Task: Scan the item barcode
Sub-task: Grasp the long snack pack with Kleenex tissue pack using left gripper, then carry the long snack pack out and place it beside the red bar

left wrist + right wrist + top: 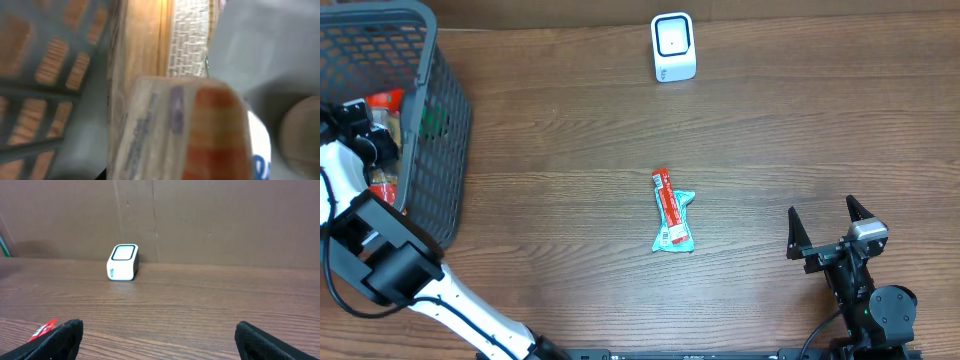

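I will release the packaged item from my left gripper on the wood [621, 208] beside the teal and red packet, toward the basket. The packaged item is still down inside the mesh basket.
My left gripper [365, 128] reaches down inside the dark mesh basket [438, 120] at the far left. In the left wrist view a blurred packaged item [180, 135], pale wrapper with an orange-red patch, fills the space at the jaws, and the gripper is shut on it. The fingers themselves are hidden behind it. The white barcode scanner [673, 47] stands at the back of the table, its window facing up and forward [122, 262]. My right gripper [827, 222] rests open near the front right, with only bare wood between its fingers [65, 337].
A teal and red packet [672, 212] lies flat mid-table; its red corner [44, 328] shows beside my right gripper's left finger. More packaged goods [385, 100] lie in the basket. A brown board wall [200, 215] backs the table.
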{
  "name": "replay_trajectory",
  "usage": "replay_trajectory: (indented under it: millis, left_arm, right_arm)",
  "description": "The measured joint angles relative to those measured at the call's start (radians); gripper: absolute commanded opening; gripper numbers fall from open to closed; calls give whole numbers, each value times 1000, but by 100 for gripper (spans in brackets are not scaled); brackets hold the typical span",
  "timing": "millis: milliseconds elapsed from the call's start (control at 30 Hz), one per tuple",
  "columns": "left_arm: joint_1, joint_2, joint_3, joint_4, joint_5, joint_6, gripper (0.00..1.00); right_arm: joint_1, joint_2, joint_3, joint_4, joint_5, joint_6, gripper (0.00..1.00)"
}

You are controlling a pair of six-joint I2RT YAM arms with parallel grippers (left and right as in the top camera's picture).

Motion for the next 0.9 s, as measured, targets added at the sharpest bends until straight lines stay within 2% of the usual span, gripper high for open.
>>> replay_trajectory:
  millis: [133, 267, 533, 667, 900]
  left_arm:
    - [-23, -123, 11, 4, -23, -48, 4]
    - [-59, -328, 44, 14, -56, -85, 4]
    - [-198, -694, 100, -15, -114, -164, 4]
    - [-303, -794, 105, -170, -130, -235, 4]
    - [-566, -804, 82, -604, -126, -386, 4]
  right_arm:
    - [0, 0, 0, 0, 0, 0, 100]
    - [0, 0, 0, 1, 0, 0, 100]
    - [0, 0, 0, 1, 1, 0, 100]
    - [0, 0, 0, 1, 0, 0, 100]
    - [0, 0, 0, 1, 0, 0, 100]
